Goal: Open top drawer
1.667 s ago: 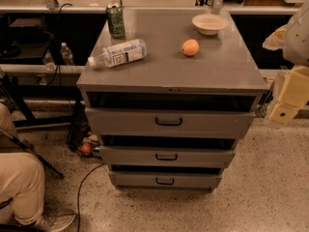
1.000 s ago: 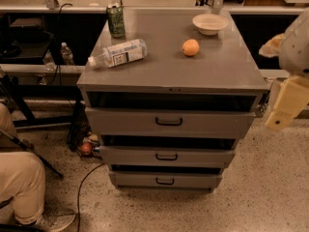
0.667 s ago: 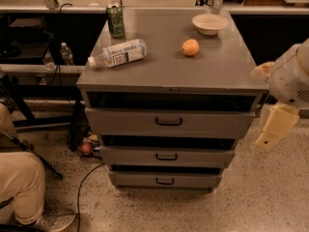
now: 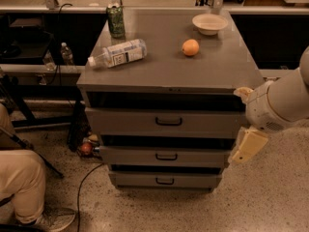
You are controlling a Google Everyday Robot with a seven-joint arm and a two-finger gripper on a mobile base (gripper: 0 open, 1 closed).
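I will grip the upper edge (image 4: 216, 112) of the top drawer's front, between its black handle and the end nearest the white arm.
The top drawer (image 4: 125, 122) is the widest grey drawer of the cabinet, just under the cabinet top. Its black loop handle (image 4: 169, 122) sits at the centre of the front. The drawer front stands close under the top's front edge, with a dark gap above it. My gripper (image 4: 247, 146) is a cream-coloured piece hanging from the white arm (image 4: 282, 103) at the cabinet's right front corner. It is level with the middle drawer and to the right of the top drawer's handle, apart from it.
Two narrower drawers (image 4: 164, 156) (image 4: 165, 180) lie below. On the cabinet top (image 4: 164, 66) are a lying bottle (image 4: 118, 53), a green can (image 4: 116, 20), an orange (image 4: 190, 47) and a bowl (image 4: 209, 23). A person's leg (image 4: 21, 187) and a cable (image 4: 84, 185) are on the floor at the left.
My arm and gripper have moved down and left, from beside the cabinet top's right edge to the right front corner at drawer height. The drawers have not moved.
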